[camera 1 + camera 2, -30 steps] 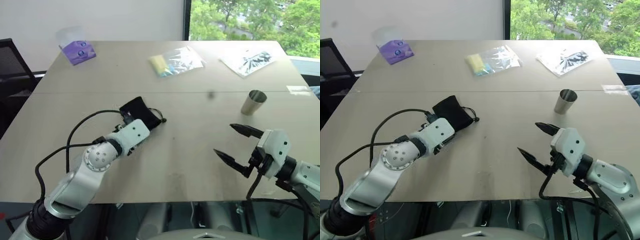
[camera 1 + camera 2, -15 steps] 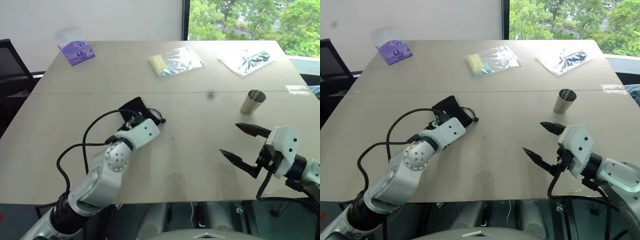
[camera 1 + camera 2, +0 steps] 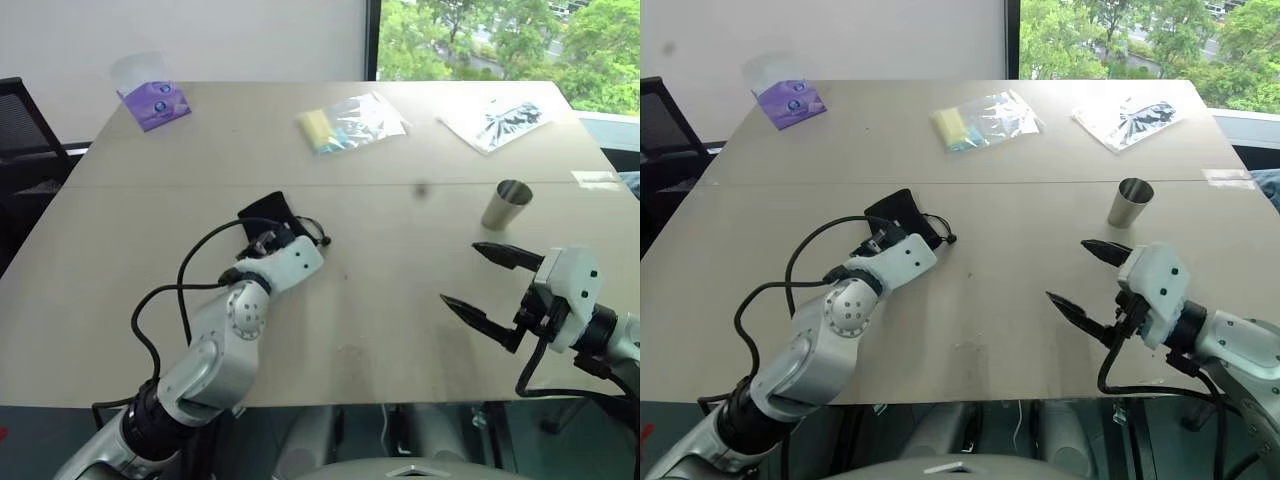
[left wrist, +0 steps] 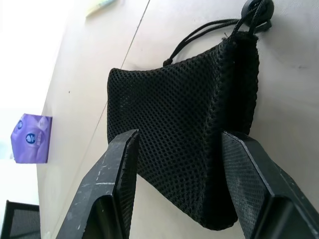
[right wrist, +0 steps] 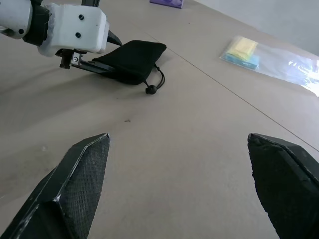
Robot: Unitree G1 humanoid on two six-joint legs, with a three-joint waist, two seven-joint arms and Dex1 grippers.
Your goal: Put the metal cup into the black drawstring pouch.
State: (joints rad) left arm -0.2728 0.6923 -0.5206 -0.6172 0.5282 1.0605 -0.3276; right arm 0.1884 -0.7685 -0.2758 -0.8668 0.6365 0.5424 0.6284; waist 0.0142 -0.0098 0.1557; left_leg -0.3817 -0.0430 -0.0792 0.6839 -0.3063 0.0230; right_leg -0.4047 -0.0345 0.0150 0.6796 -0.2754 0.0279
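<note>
My left gripper's fingers straddle the pouch's broad body, so I need to turn my left gripper and pinch the pouch opening's upper rim (image 4: 217, 112), opening the pouch toward the metal cup.
The black drawstring pouch (image 4: 174, 99) lies on the tan table (image 3: 380, 330), left of the middle, with its cord and toggle (image 3: 322, 240) trailing toward the centre. My left gripper (image 4: 177, 142) reaches over the pouch's near end, and its two fingers are open around the pouch, not yet closed on it. The pouch bulges slightly between them. The metal cup (image 3: 507, 204) stands upright on the right side of the table, untouched. My right gripper (image 3: 462, 273) hovers wide open with nothing in it, nearer me than the cup and a short gap away from it.
At the back of the table lie a purple packet (image 3: 155, 103), a clear bag with something yellow in it (image 3: 350, 122) and another clear bag (image 3: 495, 122). A small label (image 3: 597, 178) sits at the right edge. A black chair (image 3: 20, 120) stands at the left.
My left arm has swung its elbow inward and rolled the wrist, while the gripper stays on the pouch. The pouch and the cup have not moved. The right gripper has barely shifted.
</note>
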